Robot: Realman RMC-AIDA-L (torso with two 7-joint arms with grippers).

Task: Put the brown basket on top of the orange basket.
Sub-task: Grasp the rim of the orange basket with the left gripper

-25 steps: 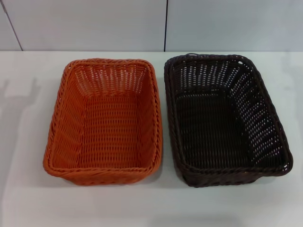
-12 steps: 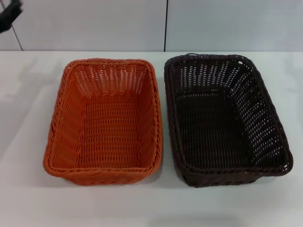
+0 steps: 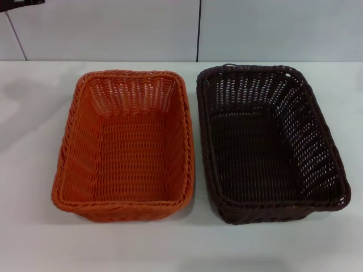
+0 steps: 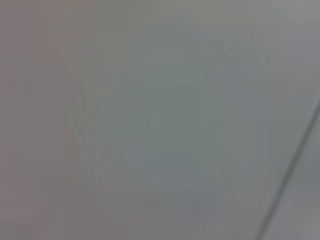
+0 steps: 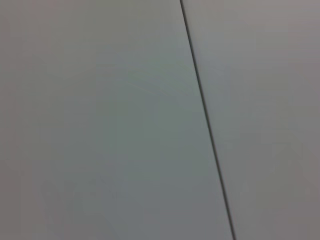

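Note:
My left gripper needs to close on the middle of the orange basket's long rim (image 3: 68, 126), on the side that is farthest away from the brown basket.
The orange basket (image 3: 126, 144) sits on the white table, left of centre in the head view. The brown basket (image 3: 266, 141) sits right beside it on its right, rims close together, both upright and empty. The dark fingers of my left arm (image 3: 20, 4) show at the top left corner of the head view, high above the table and far from both baskets. My right gripper is out of view. Both wrist views show only a plain grey panelled wall with a dark seam.
The white table (image 3: 181, 243) extends in front of and beside the baskets. A grey panelled wall (image 3: 113, 28) with dark vertical seams stands behind the table.
The dark part of my left arm at the top left corner has moved up and now shows only as a sliver at the top edge. The baskets have not moved.

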